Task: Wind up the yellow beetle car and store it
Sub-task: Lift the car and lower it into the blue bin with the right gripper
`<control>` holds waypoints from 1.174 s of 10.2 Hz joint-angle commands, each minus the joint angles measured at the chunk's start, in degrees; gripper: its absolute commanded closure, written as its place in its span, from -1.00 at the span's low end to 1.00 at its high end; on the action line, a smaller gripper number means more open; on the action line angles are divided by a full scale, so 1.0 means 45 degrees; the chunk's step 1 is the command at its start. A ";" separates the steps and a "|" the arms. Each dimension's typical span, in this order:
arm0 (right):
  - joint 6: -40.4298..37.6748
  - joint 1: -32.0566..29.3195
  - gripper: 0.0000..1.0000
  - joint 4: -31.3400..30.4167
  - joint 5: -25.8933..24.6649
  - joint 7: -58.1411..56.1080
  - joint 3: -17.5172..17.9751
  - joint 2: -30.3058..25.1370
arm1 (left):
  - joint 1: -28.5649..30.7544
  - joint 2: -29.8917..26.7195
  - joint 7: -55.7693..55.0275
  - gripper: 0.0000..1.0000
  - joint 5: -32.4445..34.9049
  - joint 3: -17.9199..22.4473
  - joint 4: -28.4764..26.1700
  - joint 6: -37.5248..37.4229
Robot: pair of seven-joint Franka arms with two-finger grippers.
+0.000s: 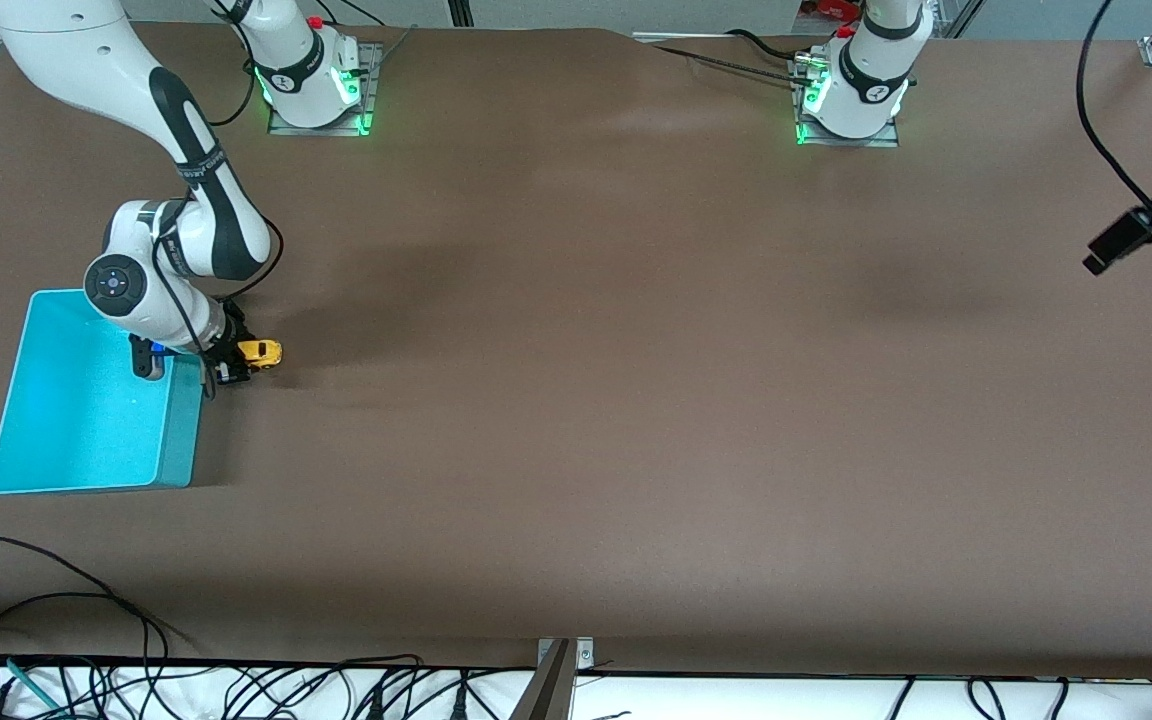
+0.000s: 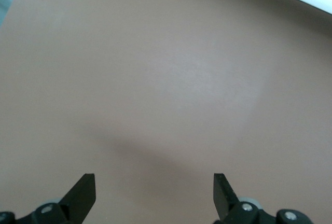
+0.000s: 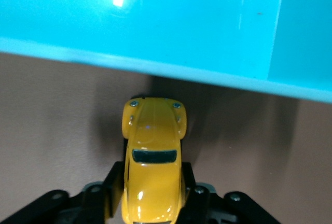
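Note:
My right gripper will let go of the yellow beetle car inside the turquoise bin (image 1: 128,358) (image 3: 212,27), near the bin's corner closest to my base, toward the middle of the table.
The yellow beetle car (image 1: 259,352) is held in my right gripper (image 1: 236,365), whose fingers are shut on its sides. It is low over the table, just beside the turquoise bin (image 1: 181,440) on the bin's side toward the table's middle. In the right wrist view the car (image 3: 152,151) sits between my right gripper's (image 3: 151,182) black fingers (image 3: 115,182), its nose pointing at the bin's outer wall (image 3: 155,27) and a short gap away from it. My left gripper (image 2: 154,182) is open and empty, high over bare table at the left arm's end.
The bin holds nothing that I can see. The brown table (image 1: 636,400) stretches from the bin to the left arm's end. Cables (image 1: 236,690) lie along the table edge nearest the front camera.

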 commanded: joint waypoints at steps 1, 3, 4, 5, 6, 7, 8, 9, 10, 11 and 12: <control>-0.0178 0.0027 0.57 0.0553 -0.0123 -0.0185 0.0025 -0.0113 | 0.0055 -0.0679 0.0113 -1.00 -0.0088 -0.0817 -0.0051 -0.0332; -0.2081 0.0086 0.57 0.1602 -0.0123 -0.0185 0.0258 -0.0406 | 0.0055 -0.0680 -0.0007 -1.00 -0.0558 -0.1385 0.0493 -0.0990; -0.3699 0.0086 0.57 0.2595 -0.0123 -0.0243 0.0376 -0.0407 | 0.0055 -0.0525 0.0110 -1.00 -0.0461 -0.1601 0.0922 -0.1635; -0.5204 0.0086 0.57 0.3475 -0.0123 -0.0708 0.0396 -0.0427 | 0.0055 -0.0485 0.0749 -1.00 -0.0441 -0.1603 0.1100 -0.1834; -0.6205 0.0086 0.64 0.4103 -0.0123 -0.1737 0.0339 -0.0524 | 0.0055 -0.0504 0.1451 -1.00 -0.0441 -0.1525 0.1218 -0.1894; -0.6679 0.0047 0.70 0.4322 -0.0104 -0.3023 0.0203 -0.0737 | 0.0055 -0.0446 0.1594 -1.00 -0.0421 -0.1486 0.1393 -0.2069; -0.6780 0.0008 0.70 0.4343 -0.0103 -0.4274 -0.0147 -0.1049 | 0.0074 -0.0388 0.2214 -1.00 -0.0402 -0.1428 0.1414 -0.2109; -0.6801 0.0008 0.70 0.4344 -0.0103 -0.5601 -0.0518 -0.1400 | 0.0268 -0.0329 0.3090 -1.00 -0.0402 -0.1311 0.1415 -0.2110; -0.7052 -0.0012 0.71 0.4344 -0.0103 -0.7045 -0.0985 -0.1674 | 0.0367 -0.0116 0.3215 -1.00 -0.0402 -0.1310 0.1492 -0.2110; -0.7267 -0.0012 0.71 0.4363 -0.0084 -0.8645 -0.1590 -0.1735 | 0.0387 -0.0017 0.3255 -1.00 -0.0382 -0.1310 0.1667 -0.2129; -0.7270 -0.0031 0.72 0.4363 -0.0026 -1.0344 -0.2272 -0.1716 | 0.0406 -0.0016 0.3294 -1.00 -0.0401 -0.1252 0.1900 -0.2149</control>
